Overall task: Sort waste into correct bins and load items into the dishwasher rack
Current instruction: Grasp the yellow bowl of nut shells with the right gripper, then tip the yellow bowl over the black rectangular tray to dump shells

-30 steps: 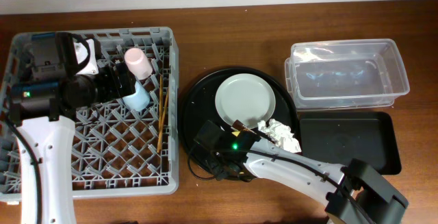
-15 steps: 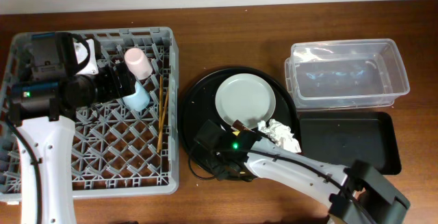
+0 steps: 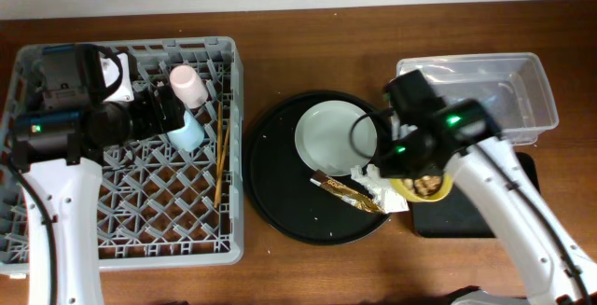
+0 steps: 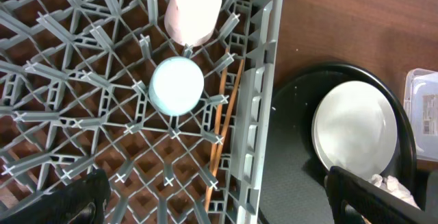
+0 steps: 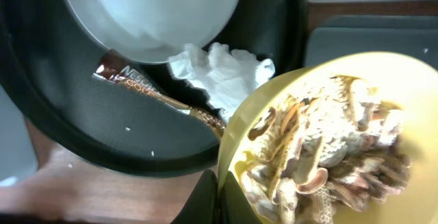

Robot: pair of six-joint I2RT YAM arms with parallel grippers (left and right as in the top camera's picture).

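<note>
My right gripper should put the yellow bowl, which hangs over the black tray now, down on the round tray (image 3: 289, 200) (image 5: 63, 110) between the wrapper and the grey rack.
My right gripper (image 3: 403, 167) (image 5: 220, 198) is shut on the rim of the yellow bowl (image 3: 427, 187) (image 5: 274, 125). The bowl holds beige food scraps (image 5: 335, 159) and hangs over the left end of the shallow black tray (image 3: 471, 219). The white napkin (image 3: 384, 186) (image 5: 222, 73) and brown-and-gold wrapper (image 3: 345, 191) (image 5: 147, 92) lie beside the grey-green plate (image 3: 331, 135). My left gripper (image 3: 163, 114) (image 4: 215, 200) is open over the grey rack (image 3: 121, 226). The rack holds the pink cup (image 4: 194, 8), blue cup (image 4: 176, 85) and chopsticks (image 4: 222, 121).
The plate, napkin and wrapper rest on a large round black tray (image 3: 280, 188) between the rack and the bins. The clear plastic tub (image 3: 485, 95) stands behind the shallow black tray at the right.
My right arm has swung from the round tray's front left to its right side and now holds the yellow bowl at the shallow black tray. The wrapper is uncovered. The left arm has not moved.
</note>
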